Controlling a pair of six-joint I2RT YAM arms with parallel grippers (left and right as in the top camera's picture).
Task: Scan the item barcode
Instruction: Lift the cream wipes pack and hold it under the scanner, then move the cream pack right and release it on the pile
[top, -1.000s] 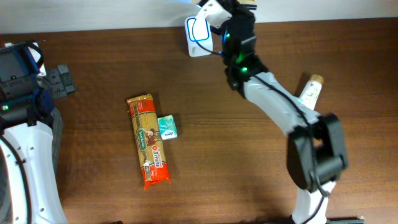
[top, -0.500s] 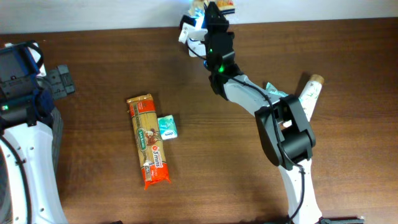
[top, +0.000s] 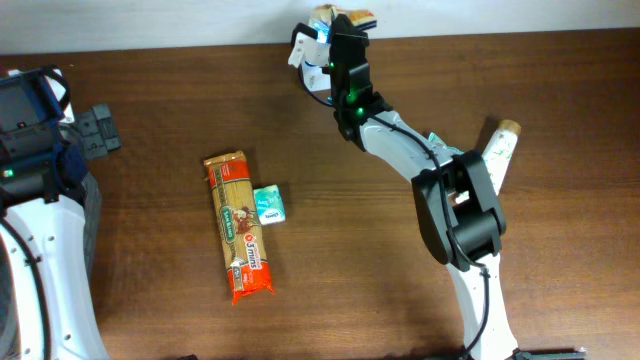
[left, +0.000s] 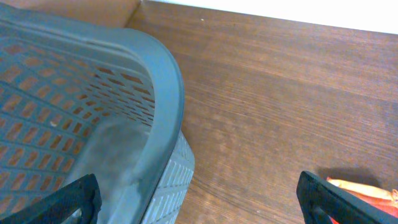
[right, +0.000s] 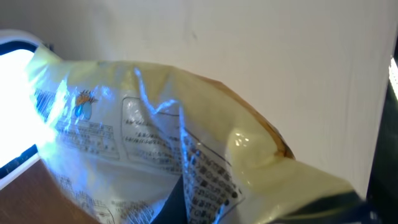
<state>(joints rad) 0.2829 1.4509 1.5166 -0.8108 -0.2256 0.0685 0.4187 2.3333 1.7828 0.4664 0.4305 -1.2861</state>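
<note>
The crinkly yellowish packet will go down on top of the pale bottle (top: 504, 169), where I will set it with my right gripper. The packet is now held against the white scanner.
My right gripper (top: 338, 28) is up at the far edge of the table, shut on a crinkly yellowish packet (right: 186, 118) with small black print. The packet (top: 330, 18) is held against the white scanner (top: 300, 47). The scanner's blue-white light (right: 12, 56) washes over the packet's left side. In the right wrist view the packet fills the frame and hides most of the right gripper (right: 211, 208). My left gripper (left: 199, 196) is open beside a grey basket (left: 155, 81), with nothing between its fingers (left: 81, 196).
An orange pasta packet (top: 238, 225) lies mid-table with a small teal pack (top: 268, 205) touching its right side. A pale bottle (top: 500, 148) lies at the right, beside the right arm. The left arm (top: 45, 240) stays along the left edge.
The right arm has swung left and down with the packet, which now covers the scanner's white face. The left arm has not moved.
</note>
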